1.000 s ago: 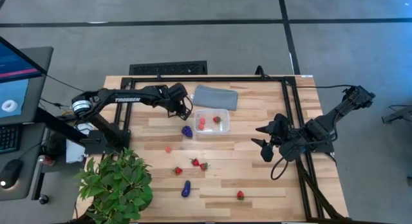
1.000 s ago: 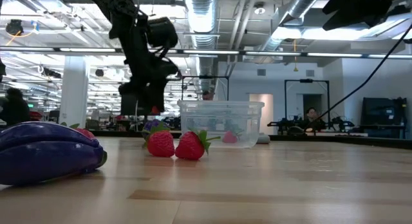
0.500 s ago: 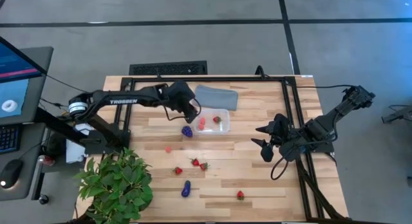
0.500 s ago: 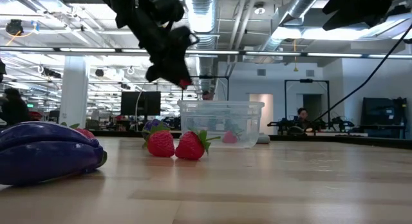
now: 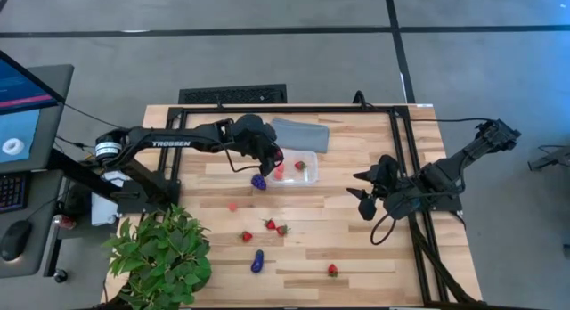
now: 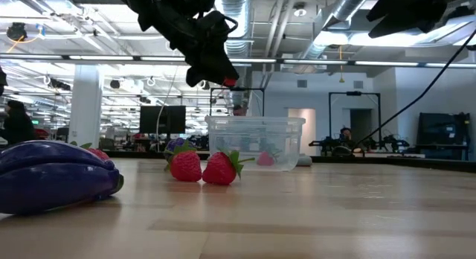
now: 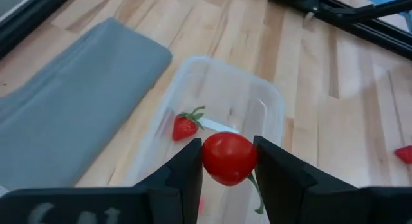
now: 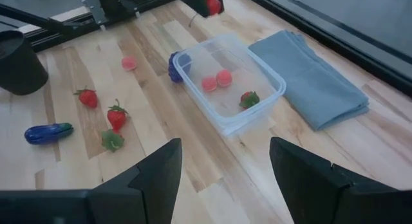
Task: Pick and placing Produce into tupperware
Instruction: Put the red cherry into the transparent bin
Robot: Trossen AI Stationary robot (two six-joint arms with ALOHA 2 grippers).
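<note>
My left gripper is going to the clear tupperware [image 5: 295,177] [image 7: 225,163]. It will let go of the red fruit inside, next to the strawberry on its near side.
My left gripper [image 5: 274,157] is shut on a small round red fruit [image 7: 228,158] with a green stem. It hangs above the left end of the clear tupperware [image 5: 313,156]. The box holds two pink bits [image 8: 215,80] and a strawberry [image 8: 248,99]. My right gripper [image 8: 222,185] waits open at the table's right [image 5: 361,192], nothing between its fingers. Loose produce lies on the wood: purple grapes [image 5: 258,181], a pink bit [image 5: 232,206], strawberries [image 5: 270,224], a purple eggplant [image 5: 257,261]. My left gripper pinches the red fruit's two opposite sides [image 7: 207,161] between its two fingers. The fingers slant downward from the table's left. The fruit is lifted clear above the tupperware's rim [image 6: 230,82], its green stem [image 7: 256,193] hanging below it.
A folded grey-blue cloth [image 5: 298,134] lies just beyond the tupperware. A leafy green plant [image 5: 160,256] stands at the near left corner. A black frame rail [image 5: 401,167] runs along the right side. One more strawberry [image 5: 332,271] lies near the front edge.
My left gripper has risen and gone toward the table's right with the red fruit, from beside the tupperware's left end to above it. It has tipped from pointing steeply down to a shallower slant and has rolled. It has stayed shut.
</note>
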